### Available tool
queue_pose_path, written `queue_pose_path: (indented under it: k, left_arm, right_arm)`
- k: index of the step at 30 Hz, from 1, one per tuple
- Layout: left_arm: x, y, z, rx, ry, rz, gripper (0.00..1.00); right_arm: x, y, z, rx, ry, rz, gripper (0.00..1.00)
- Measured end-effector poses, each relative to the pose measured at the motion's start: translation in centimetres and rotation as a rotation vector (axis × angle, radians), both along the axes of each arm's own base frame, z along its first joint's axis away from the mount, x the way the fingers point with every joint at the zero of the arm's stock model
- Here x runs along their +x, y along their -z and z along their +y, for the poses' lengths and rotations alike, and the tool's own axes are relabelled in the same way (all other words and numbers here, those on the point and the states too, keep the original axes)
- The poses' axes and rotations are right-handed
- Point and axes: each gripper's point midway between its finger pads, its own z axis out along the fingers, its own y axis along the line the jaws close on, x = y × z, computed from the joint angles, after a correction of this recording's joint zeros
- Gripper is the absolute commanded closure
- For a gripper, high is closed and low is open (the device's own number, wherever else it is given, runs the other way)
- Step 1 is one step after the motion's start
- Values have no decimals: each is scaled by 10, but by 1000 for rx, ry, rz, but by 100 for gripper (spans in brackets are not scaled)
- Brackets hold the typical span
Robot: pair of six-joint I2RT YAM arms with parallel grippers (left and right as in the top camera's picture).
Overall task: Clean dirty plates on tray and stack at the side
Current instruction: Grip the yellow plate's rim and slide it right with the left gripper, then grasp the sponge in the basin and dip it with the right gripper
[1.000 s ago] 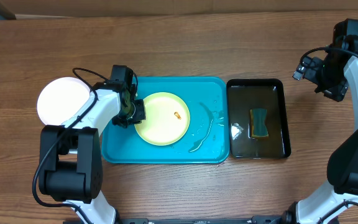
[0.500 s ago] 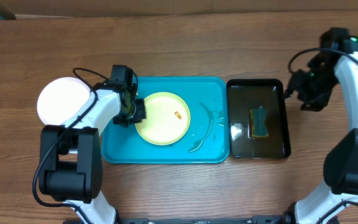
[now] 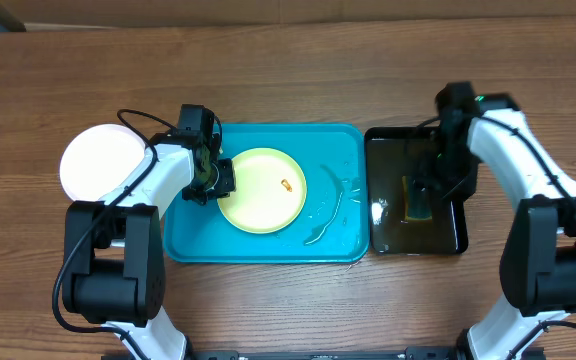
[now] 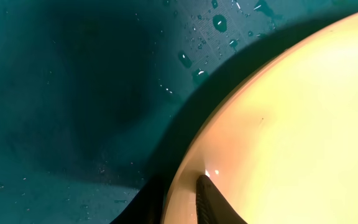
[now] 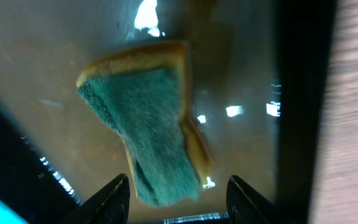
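My right gripper needs to move lower over the sponge [image 5: 146,127] and grip it before wiping the plate, as the whole sponge still lies in the basin below its open fingers.
A pale yellow-green plate [image 3: 261,190] with a small orange smear [image 3: 286,184] lies in the turquoise tray [image 3: 188,240]. My left gripper [image 3: 218,180] is shut on its left rim. In the left wrist view one finger [image 4: 210,205] rests inside the plate [image 4: 291,124] and the other sits under the rim, over the wet tray [image 4: 73,93]. A white plate [image 3: 93,160] lies on the table left of the tray. My right gripper [image 3: 430,185] hangs open over the green-and-yellow sponge [image 3: 417,200]. Its fingers straddle the sponge [image 5: 148,124] without touching it.
The black tray [image 3: 408,131] right of the turquoise one holds brownish water and the sponge. Its dark wall [image 5: 303,93] runs close beside my right gripper [image 5: 178,182]. Water streaks [image 3: 333,195] lie on the turquoise tray's right half.
My right arm has swung in from the far right and come down over the sponge in the black tray, its jaws narrowing. The left gripper and plate have not moved.
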Motion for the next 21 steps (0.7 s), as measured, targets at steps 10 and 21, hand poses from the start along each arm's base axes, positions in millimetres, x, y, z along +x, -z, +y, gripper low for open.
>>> queue_pose_path:
  k: [10, 21]
  left_arm:
    - [0, 0, -2, -10, 1, 2, 75]
    - [0, 0, -2, -14, 2, 2, 74]
  right_arm:
    - [-2, 44, 19, 0, -34, -75, 58]
    - [-27, 40, 18, -4, -17, 9, 7]
